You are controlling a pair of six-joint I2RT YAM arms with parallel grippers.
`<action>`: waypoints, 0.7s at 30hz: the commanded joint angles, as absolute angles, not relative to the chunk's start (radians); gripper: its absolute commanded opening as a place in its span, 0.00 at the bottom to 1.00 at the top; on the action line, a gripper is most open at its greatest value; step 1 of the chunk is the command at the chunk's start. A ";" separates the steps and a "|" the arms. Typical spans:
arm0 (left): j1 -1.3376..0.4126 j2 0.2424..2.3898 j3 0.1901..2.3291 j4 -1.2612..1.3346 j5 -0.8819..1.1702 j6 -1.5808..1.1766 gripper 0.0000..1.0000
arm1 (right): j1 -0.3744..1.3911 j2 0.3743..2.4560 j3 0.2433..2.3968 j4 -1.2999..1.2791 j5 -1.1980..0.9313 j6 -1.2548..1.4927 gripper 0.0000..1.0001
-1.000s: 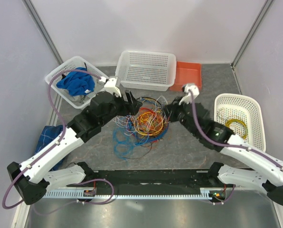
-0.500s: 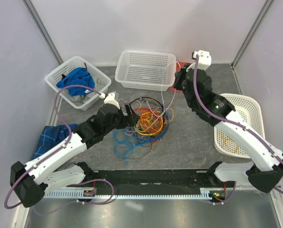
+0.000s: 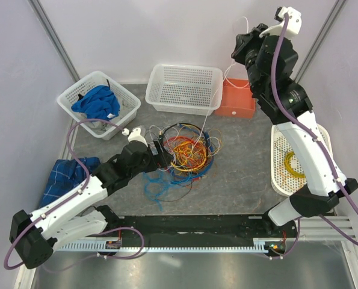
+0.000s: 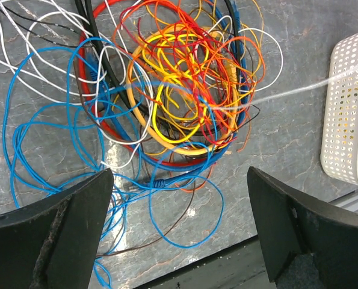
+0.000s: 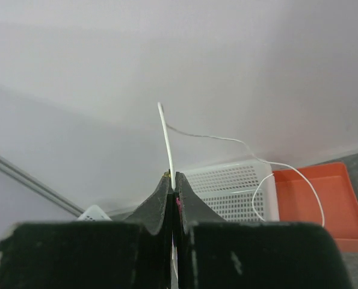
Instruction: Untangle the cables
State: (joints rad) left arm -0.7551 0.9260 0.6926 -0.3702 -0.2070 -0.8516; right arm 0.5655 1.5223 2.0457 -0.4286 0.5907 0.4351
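Observation:
The white cable runs tight from my raised right gripper into the tangle, so next my left gripper grabs it just above the tangle [image 3: 203, 127] and lifts it clear.
The cables [image 3: 188, 153] lie in a tangle of yellow, orange, red, blue, black and white loops on the grey table. My left gripper [image 3: 160, 152] sits at the tangle's left edge. In the left wrist view the left gripper [image 4: 179, 232] is open, its jaws wide apart, over loose blue loops, with the cables [image 4: 179, 90] just ahead. My right gripper [image 3: 246, 47] is raised high at the back right. It is shut [image 5: 174, 182] on a white cable [image 5: 166, 138], which runs down [image 3: 206, 120] taut to the tangle.
An empty white basket [image 3: 185, 87] and an orange tray [image 3: 236, 99] stand at the back. A basket with blue cloth [image 3: 97, 102] is at the back left. A white basket [image 3: 299, 159] holding a yellow coil is on the right. A plaid cloth [image 3: 61, 177] lies on the left.
My right arm has swung up and back from the tangle, pulling the white cable up with it. The left gripper has stayed open and drawn back slightly to the left.

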 commanded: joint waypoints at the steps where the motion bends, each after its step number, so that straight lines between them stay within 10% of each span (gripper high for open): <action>1: -0.758 0.894 0.666 -0.304 -0.216 -0.893 1.00 | 0.569 1.528 2.129 -0.479 0.506 0.452 0.00; 11: -0.764 0.810 0.480 0.361 -0.085 -0.686 1.00 | 0.571 1.447 2.119 -0.543 0.391 0.520 0.00; 21: -0.847 1.169 0.693 0.587 0.173 -0.393 0.94 | 0.569 1.361 2.043 -0.578 0.302 0.545 0.00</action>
State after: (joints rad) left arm -0.8043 1.0935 0.6113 0.4141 0.0662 -0.5732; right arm 0.5674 1.4025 2.0647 -0.5610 0.3485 0.5308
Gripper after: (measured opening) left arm 0.950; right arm 0.011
